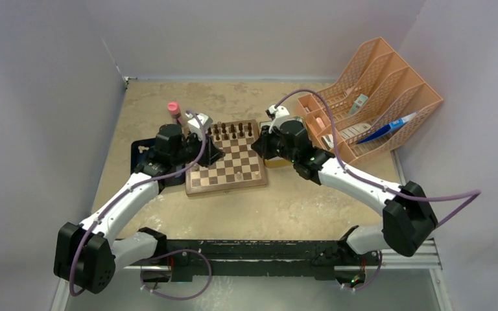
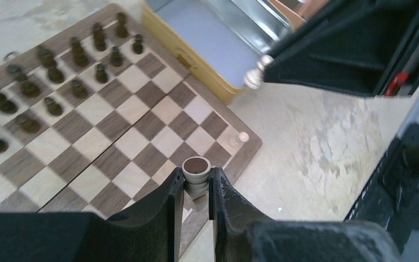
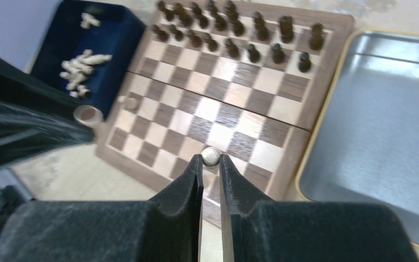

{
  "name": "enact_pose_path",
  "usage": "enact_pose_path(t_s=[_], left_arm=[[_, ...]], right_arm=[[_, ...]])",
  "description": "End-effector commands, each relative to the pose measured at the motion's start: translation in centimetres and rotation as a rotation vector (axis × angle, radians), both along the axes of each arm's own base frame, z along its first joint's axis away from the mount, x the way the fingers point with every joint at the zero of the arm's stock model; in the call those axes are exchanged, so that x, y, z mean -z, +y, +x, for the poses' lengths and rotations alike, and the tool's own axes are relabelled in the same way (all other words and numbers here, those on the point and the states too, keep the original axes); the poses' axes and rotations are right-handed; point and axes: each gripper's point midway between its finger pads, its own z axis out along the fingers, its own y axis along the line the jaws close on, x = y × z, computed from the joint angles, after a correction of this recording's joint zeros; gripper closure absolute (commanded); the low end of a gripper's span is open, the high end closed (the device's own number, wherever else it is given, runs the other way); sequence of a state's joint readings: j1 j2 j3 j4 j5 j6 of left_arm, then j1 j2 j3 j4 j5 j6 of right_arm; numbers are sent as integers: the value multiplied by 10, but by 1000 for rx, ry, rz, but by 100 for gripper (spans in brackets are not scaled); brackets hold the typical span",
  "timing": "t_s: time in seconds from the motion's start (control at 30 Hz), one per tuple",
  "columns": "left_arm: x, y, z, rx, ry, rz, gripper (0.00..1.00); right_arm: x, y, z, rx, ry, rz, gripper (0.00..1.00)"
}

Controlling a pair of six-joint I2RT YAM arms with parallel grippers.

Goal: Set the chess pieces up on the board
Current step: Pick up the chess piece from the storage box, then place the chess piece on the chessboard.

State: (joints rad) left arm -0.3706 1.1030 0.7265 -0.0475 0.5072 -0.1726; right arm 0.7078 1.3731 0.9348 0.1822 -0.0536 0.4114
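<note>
The pale pawn, now above the board's near rows, will go down from my right gripper onto the dark edge square [image 1: 255, 168] [image 3: 257, 177] beside the metal tin's near corner.
The board [image 1: 230, 170] lies between my arms, with dark brown chess pieces [image 1: 232, 132] filling its two far rows. My left gripper [image 2: 196, 179] is shut on a pale piece [image 2: 196, 166] above the middle of the board [image 2: 172, 173]. One pale pawn [image 2: 239, 139] stands on a square nearby. My right gripper [image 3: 211, 162] is shut on a pale pawn [image 3: 211, 155] above the board's [image 3: 223, 103] near rows. Several pale pieces [image 3: 79, 73] lie in the dark blue tray [image 3: 121, 41]. In the top view my right gripper [image 1: 257, 148] hovers at the right board edge.
An open metal tin [image 3: 382, 131] with a yellow rim sits right of the board. A pink-capped bottle [image 1: 173, 108] stands behind the left arm. An orange file rack [image 1: 376, 97] with pens stands at the back right. Walls close in left and right.
</note>
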Motion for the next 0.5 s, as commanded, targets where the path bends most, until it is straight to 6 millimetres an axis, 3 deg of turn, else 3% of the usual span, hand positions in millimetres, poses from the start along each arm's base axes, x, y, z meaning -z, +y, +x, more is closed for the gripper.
enact_pose_path(t_s=[0.0, 0.17, 0.33, 0.47], left_arm=[[-12, 31, 27, -262, 79, -109, 100], [-16, 65, 34, -389, 122, -192, 100], [-33, 79, 30, -430, 15, -171, 100], [-29, 89, 27, -478, -19, -145, 100]], right_arm=[[9, -16, 25, 133, -69, -106, 88], [39, -17, 31, 167, -45, -188, 88], [60, -6, 32, 158, -24, -224, 88], [79, 2, 32, 153, 9, -259, 88]])
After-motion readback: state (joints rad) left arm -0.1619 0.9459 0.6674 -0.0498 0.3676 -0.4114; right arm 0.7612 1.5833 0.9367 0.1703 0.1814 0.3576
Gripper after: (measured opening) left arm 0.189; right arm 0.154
